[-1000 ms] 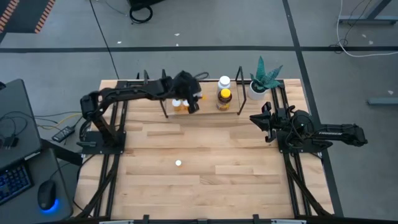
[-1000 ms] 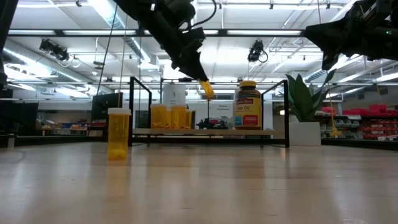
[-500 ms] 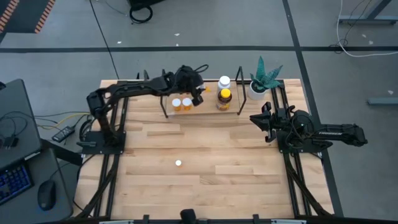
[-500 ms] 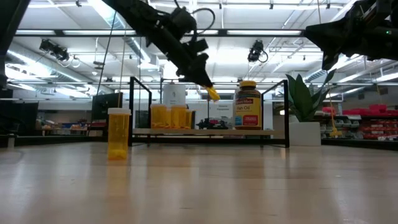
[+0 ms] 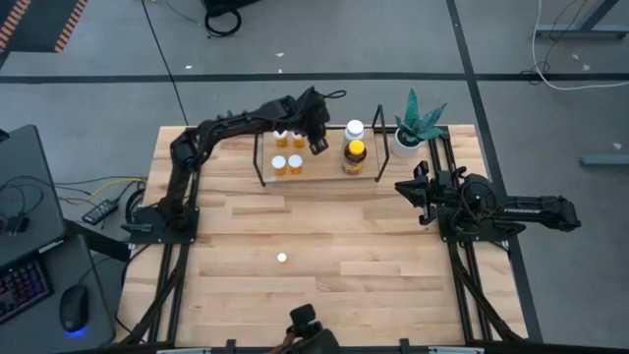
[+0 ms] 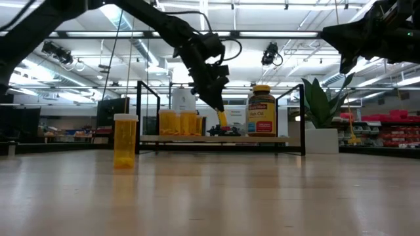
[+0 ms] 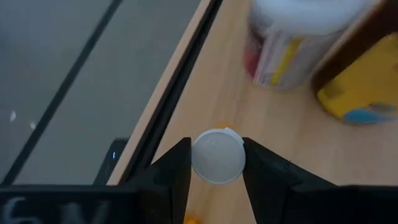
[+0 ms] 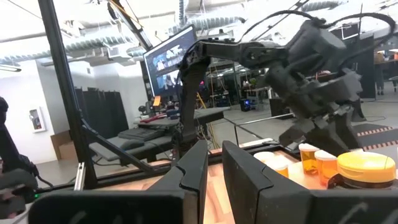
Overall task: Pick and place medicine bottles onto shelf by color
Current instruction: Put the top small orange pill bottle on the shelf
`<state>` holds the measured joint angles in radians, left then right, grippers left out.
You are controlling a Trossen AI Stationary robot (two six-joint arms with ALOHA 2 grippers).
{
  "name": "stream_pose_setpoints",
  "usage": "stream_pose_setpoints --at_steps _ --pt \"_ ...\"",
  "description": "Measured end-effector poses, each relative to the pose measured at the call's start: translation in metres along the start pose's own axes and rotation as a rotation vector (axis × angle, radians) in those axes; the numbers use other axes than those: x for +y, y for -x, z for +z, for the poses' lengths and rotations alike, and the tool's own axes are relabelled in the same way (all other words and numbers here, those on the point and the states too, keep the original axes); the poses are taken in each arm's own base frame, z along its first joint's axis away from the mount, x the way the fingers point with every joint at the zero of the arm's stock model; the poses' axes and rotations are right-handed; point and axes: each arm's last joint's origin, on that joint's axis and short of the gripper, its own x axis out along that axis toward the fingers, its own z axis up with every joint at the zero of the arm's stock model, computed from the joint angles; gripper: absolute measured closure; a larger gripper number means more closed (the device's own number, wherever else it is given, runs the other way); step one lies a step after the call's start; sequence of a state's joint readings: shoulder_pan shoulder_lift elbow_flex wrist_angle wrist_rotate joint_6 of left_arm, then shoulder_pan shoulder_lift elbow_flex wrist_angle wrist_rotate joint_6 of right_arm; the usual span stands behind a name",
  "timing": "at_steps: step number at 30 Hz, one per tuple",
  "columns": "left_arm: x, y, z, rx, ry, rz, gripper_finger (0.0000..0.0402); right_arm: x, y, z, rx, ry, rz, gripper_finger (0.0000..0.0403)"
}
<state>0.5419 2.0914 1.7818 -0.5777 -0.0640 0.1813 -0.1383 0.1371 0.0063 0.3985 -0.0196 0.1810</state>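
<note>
Next, I set the orange bottle down with my left gripper between the other orange bottles and the white bottle (image 5: 315, 140) (image 7: 210, 167). The held bottle is over the shelf now.
My left gripper (image 5: 316, 139) (image 6: 213, 98) reaches over the shelf (image 5: 324, 169) at the table's far edge, shut on a small orange bottle (image 6: 221, 118). Several more orange bottles (image 5: 287, 150) (image 6: 178, 122) stand on the shelf's board. The white bottle (image 5: 354, 129) (image 7: 292, 31) and the amber yellow-capped bottle (image 5: 355, 153) (image 6: 261, 110) stand to their right. One orange bottle (image 5: 282, 259) (image 6: 125, 140) stands on the tabletop. My right gripper (image 5: 417, 191) waits at the table's right side, open by a narrow gap (image 8: 214, 168). My left gripper pinches the orange bottle by its white cap (image 7: 217, 157) between the two fingers (image 7: 177, 168), coming from above and pointing down. The bottle hangs below the fingers, slightly tilted, low over the shelf's board beside the amber bottle. Whether its base touches the board I cannot tell.
A white pot with a green plant (image 5: 413, 126) (image 6: 320, 124) stands right of the shelf at the far edge. The shelf's black posts (image 6: 139, 118) rise around the board. Bare tabletop (image 5: 354, 265) lies between the shelf and the near edge.
My left gripper has carried the orange bottle toward the table's far edge and right, over the shelf, then down. The bottle stood high and strongly tilted a second ago; now it is lower and closer to upright, near the board.
</note>
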Motion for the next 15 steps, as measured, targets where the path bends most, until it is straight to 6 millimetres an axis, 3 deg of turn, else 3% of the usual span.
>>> stream_pose_setpoints --at_steps 15 --pt "-0.001 -0.015 -0.007 0.075 0.018 -0.041 0.0267 0.000 0.000 0.000 0.000 0.000 0.000 0.0346"
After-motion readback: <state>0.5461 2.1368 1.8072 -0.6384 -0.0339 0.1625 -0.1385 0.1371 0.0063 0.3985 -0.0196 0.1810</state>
